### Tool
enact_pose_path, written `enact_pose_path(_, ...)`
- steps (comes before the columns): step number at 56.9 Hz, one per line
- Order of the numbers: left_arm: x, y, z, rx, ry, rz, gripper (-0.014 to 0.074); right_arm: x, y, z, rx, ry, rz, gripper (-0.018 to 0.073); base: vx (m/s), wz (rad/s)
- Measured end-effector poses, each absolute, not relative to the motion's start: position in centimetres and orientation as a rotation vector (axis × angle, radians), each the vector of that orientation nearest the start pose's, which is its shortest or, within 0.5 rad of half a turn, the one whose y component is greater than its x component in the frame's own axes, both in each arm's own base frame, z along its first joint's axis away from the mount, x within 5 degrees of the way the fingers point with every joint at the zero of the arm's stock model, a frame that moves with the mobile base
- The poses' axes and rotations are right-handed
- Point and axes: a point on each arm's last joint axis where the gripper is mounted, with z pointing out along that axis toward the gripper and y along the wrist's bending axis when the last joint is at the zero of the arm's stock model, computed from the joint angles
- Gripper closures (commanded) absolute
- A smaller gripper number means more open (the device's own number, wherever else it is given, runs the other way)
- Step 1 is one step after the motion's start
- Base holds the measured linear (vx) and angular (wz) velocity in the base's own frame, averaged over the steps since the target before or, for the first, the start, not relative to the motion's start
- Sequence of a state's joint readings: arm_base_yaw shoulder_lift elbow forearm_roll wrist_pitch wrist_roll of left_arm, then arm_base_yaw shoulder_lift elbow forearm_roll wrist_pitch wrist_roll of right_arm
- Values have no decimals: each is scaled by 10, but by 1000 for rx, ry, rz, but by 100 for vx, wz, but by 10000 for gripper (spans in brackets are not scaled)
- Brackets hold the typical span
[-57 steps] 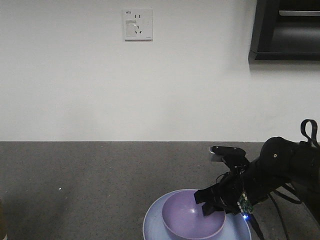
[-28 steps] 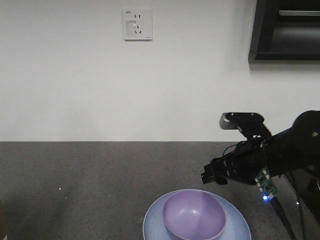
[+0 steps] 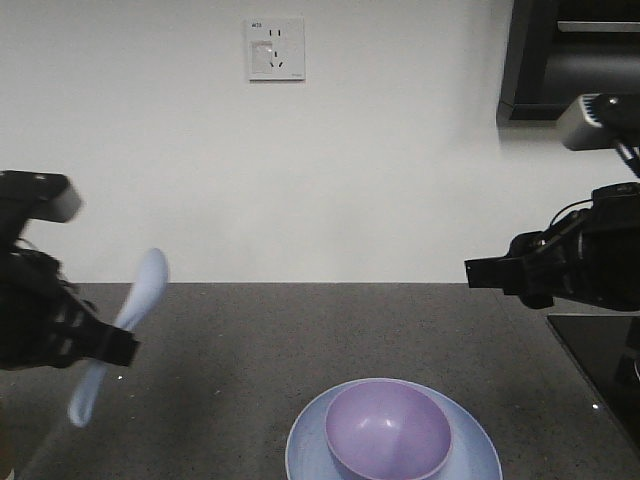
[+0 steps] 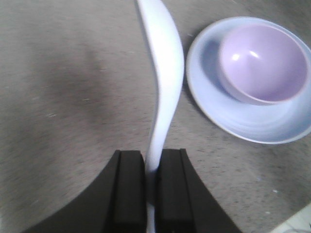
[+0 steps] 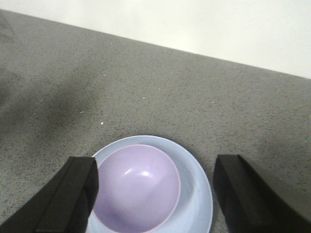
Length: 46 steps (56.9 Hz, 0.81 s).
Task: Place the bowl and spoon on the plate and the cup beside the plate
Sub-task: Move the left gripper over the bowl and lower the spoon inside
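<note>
My left gripper has the pale spoon to put inside the lavender bowl [image 3: 371, 453] [image 4: 253, 71]. It will let go of it there, with the spoon's handle leaning on the bowl's near rim.
The lavender bowl [image 3: 388, 432] sits inside the pale blue plate [image 3: 305, 452] at the front of the grey counter. My left gripper [image 3: 112, 345] hangs at the left, above the counter, shut on the handle of the pale spoon [image 3: 140, 290], whose scoop points up and away. In the left wrist view the spoon [image 4: 166, 73] runs out from between my fingers [image 4: 130, 184], with the bowl [image 4: 262, 63] and plate [image 4: 243, 126] off to the right. My right gripper [image 5: 155, 170] is open and empty, high above the bowl [image 5: 133, 189] and plate [image 5: 197, 194]. The cup is just in view at the lower left edge.
A white wall with a socket plate [image 3: 275, 48] stands behind the counter. A dark cabinet [image 3: 570, 60] hangs at the upper right. A glossy black panel [image 3: 600, 370] lies in the counter at the right edge.
My right gripper has left the bowl on the plate and risen up and to the right. My left arm has come into view at the left, holding the spoon.
</note>
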State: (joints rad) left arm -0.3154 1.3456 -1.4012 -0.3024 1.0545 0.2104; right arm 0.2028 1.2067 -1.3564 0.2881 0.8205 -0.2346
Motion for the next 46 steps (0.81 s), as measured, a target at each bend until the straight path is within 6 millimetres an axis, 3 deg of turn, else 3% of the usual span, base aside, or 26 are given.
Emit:
enact_pose_path(19, 283, -208, 364, 820, 2501, -512, 596, 230, 62, 435, -360, 2141, 257, 9, 0, 0)
enact_pose_path(31, 302, -252, 345, 934, 2577, -516, 596, 230, 61, 434, -353, 2159, 246, 9, 0, 0)
enact_pose_path(46, 327, -289, 318, 978, 2636, -520, 596, 229, 61, 433, -355, 2170, 246, 9, 0, 0)
